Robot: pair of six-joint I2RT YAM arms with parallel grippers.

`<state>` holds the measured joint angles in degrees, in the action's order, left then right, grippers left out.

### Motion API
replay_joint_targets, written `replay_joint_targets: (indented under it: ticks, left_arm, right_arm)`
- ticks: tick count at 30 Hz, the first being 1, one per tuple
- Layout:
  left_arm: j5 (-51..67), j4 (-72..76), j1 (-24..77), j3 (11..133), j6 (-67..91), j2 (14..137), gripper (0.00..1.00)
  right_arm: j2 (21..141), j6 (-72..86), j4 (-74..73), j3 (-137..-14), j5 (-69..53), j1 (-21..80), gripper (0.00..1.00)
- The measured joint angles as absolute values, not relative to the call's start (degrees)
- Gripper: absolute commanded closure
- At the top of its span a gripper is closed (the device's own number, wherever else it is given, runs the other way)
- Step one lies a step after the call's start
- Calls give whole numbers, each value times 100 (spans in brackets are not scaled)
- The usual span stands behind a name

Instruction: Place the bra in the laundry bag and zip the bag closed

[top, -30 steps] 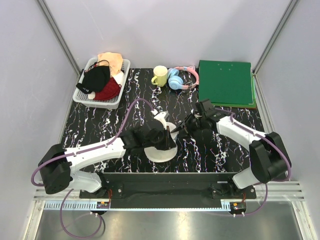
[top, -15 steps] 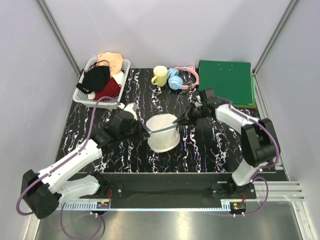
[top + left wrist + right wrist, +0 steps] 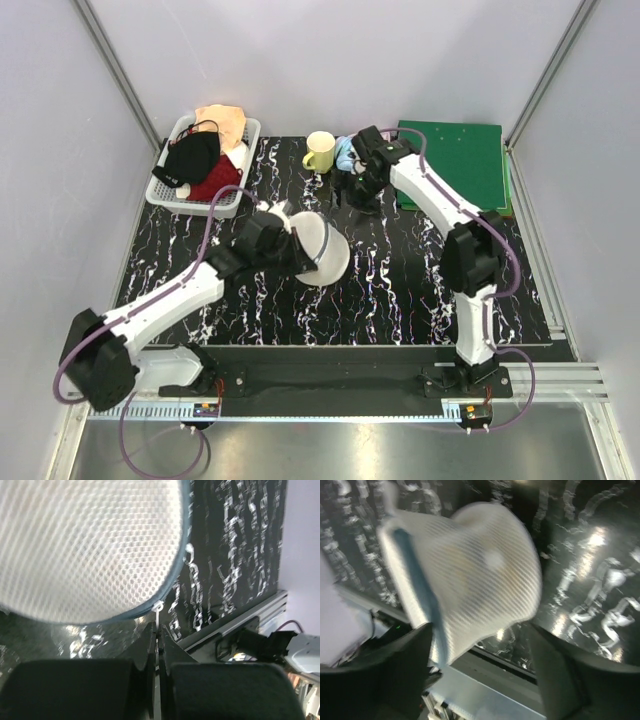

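My left gripper alone is holding the laundry bag, by its zipper pull, so my right gripper needs to pinch the bag's dark rim (image 3: 326,230) to steady it before I pull.
The laundry bag (image 3: 326,252) is a white mesh dome tipped on its edge at the table's middle. In the left wrist view its mesh (image 3: 90,545) fills the upper left. My left gripper (image 3: 159,630) is shut on the small white zipper pull (image 3: 158,608) at the bag's dark rim. From above, the left gripper (image 3: 300,256) sits against the bag's left side. My right gripper (image 3: 360,190) is far back by the headphones, apart from the bag. It is open (image 3: 480,670) with nothing between its fingers, and the bag (image 3: 475,580) shows beyond them. The bra is hidden.
A white slatted basket (image 3: 170,192) at the back left holds black, dark red and peach garments. A yellow mug (image 3: 320,152) and blue-pink headphones (image 3: 345,152) stand at the back centre. A green folder (image 3: 455,165) lies at the back right.
My right gripper opened, left the bag and swung back towards the headphones. The left gripper stayed shut on the pull, and the bag tipped up onto its edge.
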<state>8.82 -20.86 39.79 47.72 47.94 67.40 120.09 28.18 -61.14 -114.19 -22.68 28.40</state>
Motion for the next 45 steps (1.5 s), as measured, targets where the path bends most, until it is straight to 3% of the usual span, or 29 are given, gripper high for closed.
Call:
replay_joint_targets:
  ticks: [3,8,15,18,19,22,23,35,38,41,42,45]
  left_arm:
    - [913,-1883,4025,5026,4825,7017,100]
    - [1002,-1747,4106,5140,4825,7140,100]
    - [1116,-1723,4213,5142,4827,7140,100]
    - [1129,-1726,4235,5142,4831,7140,100]
    - [1129,-1728,4235,5142,4831,7140,100]
    - [1085,-1800,4235,5142,4829,7120,100]
    - [1041,-1852,4222,5142,4829,7100,100]
    - [827,-2886,2858,4646,4512,6646,100]
    - [878,-3013,2884,4663,4351,6643,100]
    - [860,-3131,3116,4797,4348,6650,100]
    - [860,-3138,3260,4871,4383,6657,100]
    - [882,-2978,3684,5017,4678,6681,100]
  right_arm:
    - [11393,2808,-6261,-10689,-1741,2810,9]
    - [9633,3667,-5376,-8409,-2152,2794,9]
    - [9264,4908,-3511,-7277,-2716,3164,25]
    - [9470,5290,-2939,-7140,-2867,3173,51]
    - [9509,5365,-2825,-7100,-2882,3173,72]
    - [9601,5561,-2604,-6993,-2945,3166,97]
    - [9620,5599,-2554,-6973,-2982,3146,100]
    - [9913,4569,-2464,-6991,-4788,2171,98]
    - [10269,4110,-2788,-7323,-5065,2200,88]
    - [10763,3601,-3586,-8145,-4980,2294,66]
    - [10923,3444,-3857,-8479,-4851,2340,52]
    - [11568,2926,-4945,-10003,-3806,2622,35]
